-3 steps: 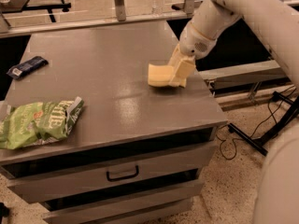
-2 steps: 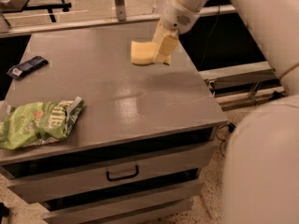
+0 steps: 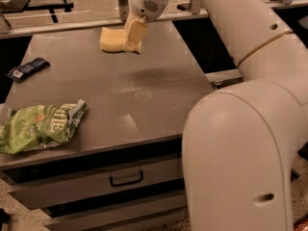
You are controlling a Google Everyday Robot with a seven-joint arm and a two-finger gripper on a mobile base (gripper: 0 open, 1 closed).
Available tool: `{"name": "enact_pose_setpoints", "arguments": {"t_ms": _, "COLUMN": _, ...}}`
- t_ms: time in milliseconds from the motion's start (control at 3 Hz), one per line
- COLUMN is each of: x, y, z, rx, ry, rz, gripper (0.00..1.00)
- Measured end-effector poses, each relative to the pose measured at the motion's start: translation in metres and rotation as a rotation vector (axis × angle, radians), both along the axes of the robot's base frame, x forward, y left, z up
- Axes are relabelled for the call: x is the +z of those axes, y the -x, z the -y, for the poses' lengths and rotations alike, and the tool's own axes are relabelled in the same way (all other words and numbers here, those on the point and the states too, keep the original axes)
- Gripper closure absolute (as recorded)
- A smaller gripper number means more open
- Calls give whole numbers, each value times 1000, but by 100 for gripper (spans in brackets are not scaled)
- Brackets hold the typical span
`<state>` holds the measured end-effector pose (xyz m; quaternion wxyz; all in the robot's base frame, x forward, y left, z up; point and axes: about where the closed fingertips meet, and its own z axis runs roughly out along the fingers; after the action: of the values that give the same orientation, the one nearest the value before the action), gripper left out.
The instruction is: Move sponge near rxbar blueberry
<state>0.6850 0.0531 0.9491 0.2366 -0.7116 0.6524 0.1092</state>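
Observation:
Next, my gripper takes the sponge, now lifted above the table's back, close beside the rxbar blueberry's end [image 3: 56,58] that faces the middle of the table. It will let go of the sponge there.
The pale yellow sponge [image 3: 113,40] is held in my gripper [image 3: 132,37], lifted above the back of the grey table [image 3: 120,90], right of centre. The gripper is shut on the sponge's right end, with the arm coming in from the upper right. The rxbar blueberry [image 3: 28,68], a dark navy bar with a white label patch, lies on the table's far left. The sponge is well to the right of the bar and a little behind it.
A green chip bag [image 3: 41,126] lies at the table's front left corner. The table has drawers below with a dark handle [image 3: 126,178]. My large white arm [image 3: 240,143] fills the right side. A rail [image 3: 62,25] runs behind the table.
My gripper has carried the sponge from the right middle of the table toward the back and to the left. The bar and chip bag have not moved.

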Motion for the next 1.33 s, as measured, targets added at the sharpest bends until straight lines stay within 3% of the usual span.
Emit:
{"name": "enact_pose_setpoints", "arguments": {"t_ms": 667, "x": -7, "y": -10, "z": -95, "rx": -27, "ry": -143, "rz": -59, "gripper": 100}}
{"name": "enact_pose_setpoints", "arguments": {"t_ms": 1333, "x": -29, "y": -12, "z": -170, "rx": -15, "ry": -171, "rz": -71, "gripper": 100}}
